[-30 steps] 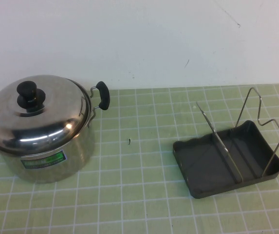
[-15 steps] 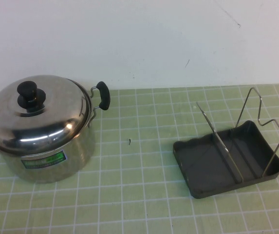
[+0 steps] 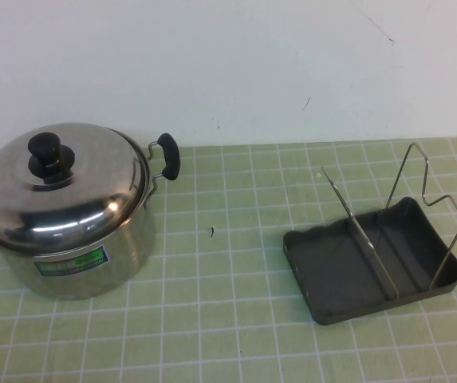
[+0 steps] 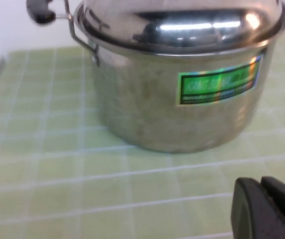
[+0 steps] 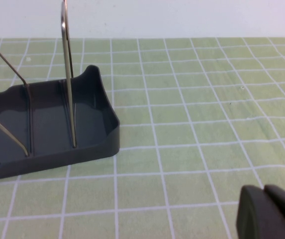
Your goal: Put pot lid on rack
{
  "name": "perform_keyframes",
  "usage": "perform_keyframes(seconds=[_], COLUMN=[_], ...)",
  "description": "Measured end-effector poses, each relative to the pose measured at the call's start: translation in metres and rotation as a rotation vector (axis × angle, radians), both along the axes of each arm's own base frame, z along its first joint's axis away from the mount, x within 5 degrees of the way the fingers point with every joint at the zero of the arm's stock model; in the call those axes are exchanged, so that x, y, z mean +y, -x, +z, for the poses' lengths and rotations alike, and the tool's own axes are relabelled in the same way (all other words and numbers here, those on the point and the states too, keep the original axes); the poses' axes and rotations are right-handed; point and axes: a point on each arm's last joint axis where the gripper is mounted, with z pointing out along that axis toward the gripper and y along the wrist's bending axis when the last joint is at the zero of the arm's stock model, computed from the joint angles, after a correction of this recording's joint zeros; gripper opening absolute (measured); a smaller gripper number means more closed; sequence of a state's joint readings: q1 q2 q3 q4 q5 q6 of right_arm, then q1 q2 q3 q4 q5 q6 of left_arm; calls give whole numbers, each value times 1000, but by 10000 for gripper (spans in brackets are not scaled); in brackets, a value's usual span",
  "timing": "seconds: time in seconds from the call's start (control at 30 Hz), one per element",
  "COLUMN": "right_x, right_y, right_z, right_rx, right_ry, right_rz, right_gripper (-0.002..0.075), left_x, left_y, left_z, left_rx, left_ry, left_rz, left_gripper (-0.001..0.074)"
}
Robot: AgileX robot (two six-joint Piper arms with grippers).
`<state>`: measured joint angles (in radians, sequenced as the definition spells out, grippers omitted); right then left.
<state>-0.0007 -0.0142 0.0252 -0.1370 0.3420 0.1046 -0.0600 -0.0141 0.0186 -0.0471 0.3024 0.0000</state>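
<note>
Next, my left gripper should go to the black knob (image 3: 45,148) on top of the pot lid and close there.
The shiny domed pot lid (image 3: 68,187) with its black knob (image 3: 47,155) sits on the steel pot (image 3: 84,263) at the left of the table. It also shows in the left wrist view (image 4: 182,25). The dark grey rack (image 3: 372,263) with two wire dividers stands at the right and is empty; it also shows in the right wrist view (image 5: 47,134). My left gripper (image 4: 261,186) is shut and empty, low over the mat in front of the pot. My right gripper (image 5: 264,191) is shut and empty, near the rack's end. Neither gripper shows in the high view.
A green tiled mat (image 3: 228,319) covers the table, with a white wall (image 3: 228,64) behind. The pot has a black side handle (image 3: 168,155) and a green label (image 4: 217,82). A small dark speck (image 3: 211,232) lies between pot and rack.
</note>
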Motion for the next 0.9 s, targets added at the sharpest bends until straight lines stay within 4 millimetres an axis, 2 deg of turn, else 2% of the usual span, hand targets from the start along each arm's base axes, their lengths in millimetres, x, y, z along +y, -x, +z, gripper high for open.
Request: perform_keyframes(seconds=[0.07, 0.17, 0.2, 0.23, 0.3, 0.53, 0.63, 0.77, 0.9], right_x=[0, 0, 0, 0, 0, 0, 0, 0, 0], right_y=[0, 0, 0, 0, 0, 0, 0, 0, 0], right_z=[0, 0, 0, 0, 0, 0, 0, 0, 0], right_rx=[0, 0, 0, 0, 0, 0, 0, 0, 0], right_ry=[0, 0, 0, 0, 0, 0, 0, 0, 0], right_rz=[0, 0, 0, 0, 0, 0, 0, 0, 0], right_gripper=[-1, -1, -1, -1, -1, -1, -1, -1, -1], left_x=[-2, -11, -12, -12, -11, -5, -7, -10, -8], left_y=[0, 0, 0, 0, -1, -3, -1, 0, -15], left_z=[1, 4, 6, 8, 13, 22, 28, 66, 102], left_rx=[3, 31, 32, 20, -21, -150, -144, -161, -173], left_ry=[139, 622, 726, 816, 891, 888, 723, 448, 210], left_rz=[8, 30, 33, 38, 45, 65, 26, -46, -42], left_gripper=[-4, -3, -3, -3, -3, -3, -3, -3, -3])
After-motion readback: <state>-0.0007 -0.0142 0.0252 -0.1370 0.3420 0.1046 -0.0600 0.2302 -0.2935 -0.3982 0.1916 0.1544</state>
